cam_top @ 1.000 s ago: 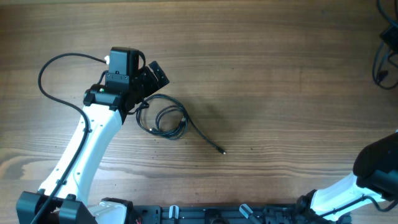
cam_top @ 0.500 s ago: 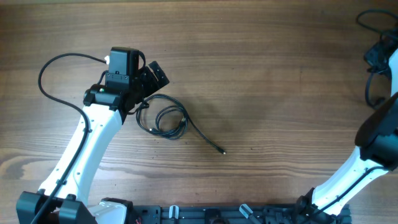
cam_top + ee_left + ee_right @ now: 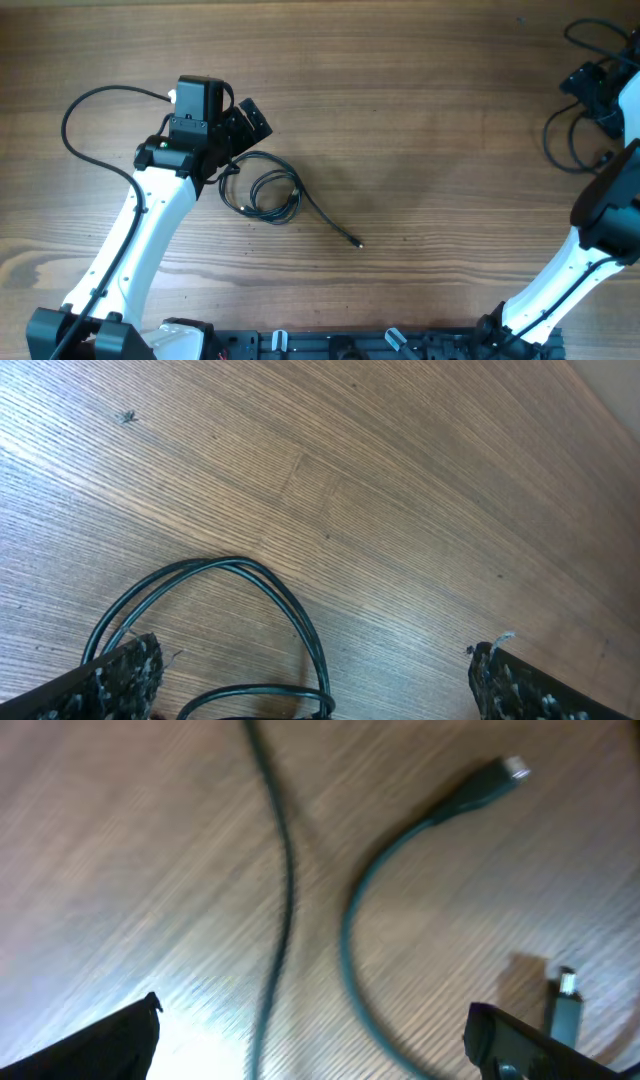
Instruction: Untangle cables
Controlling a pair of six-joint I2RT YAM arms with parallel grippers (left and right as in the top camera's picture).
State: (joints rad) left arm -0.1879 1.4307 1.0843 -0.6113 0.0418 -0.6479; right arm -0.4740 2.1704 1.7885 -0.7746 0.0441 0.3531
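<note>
Next, my left gripper goes to the coiled black cable's small inner loop (image 3: 265, 177) (image 3: 218, 693), inside the wide outer arc, and closes there.
A coiled black cable (image 3: 270, 195) lies left of the table's middle, its tail ending in a small plug (image 3: 357, 243). My left gripper (image 3: 238, 138) hovers at the coil's upper left edge, open. In the left wrist view the coil's loop (image 3: 262, 578) lies on the wood between the spread fingertips (image 3: 120, 675), untouched by my left gripper (image 3: 315, 682). At the far right my right gripper (image 3: 592, 88) is open over another cable (image 3: 560, 140) in loose loops. The blurred right wrist view shows strands (image 3: 283, 890) and a plug (image 3: 498, 772) on the wood under my right gripper (image 3: 315, 1042).
The left arm's own thick black wire (image 3: 75, 115) arcs over the table at the far left. A black rail (image 3: 350, 345) runs along the front edge. The right-hand cable sits close to the table's right edge, with a second plug end (image 3: 566, 998) beside the right finger.
The right gripper has gone from shut to open and swung in from the right edge, and the loose cable loops now lie under it. The left arm and the coil have not moved.
</note>
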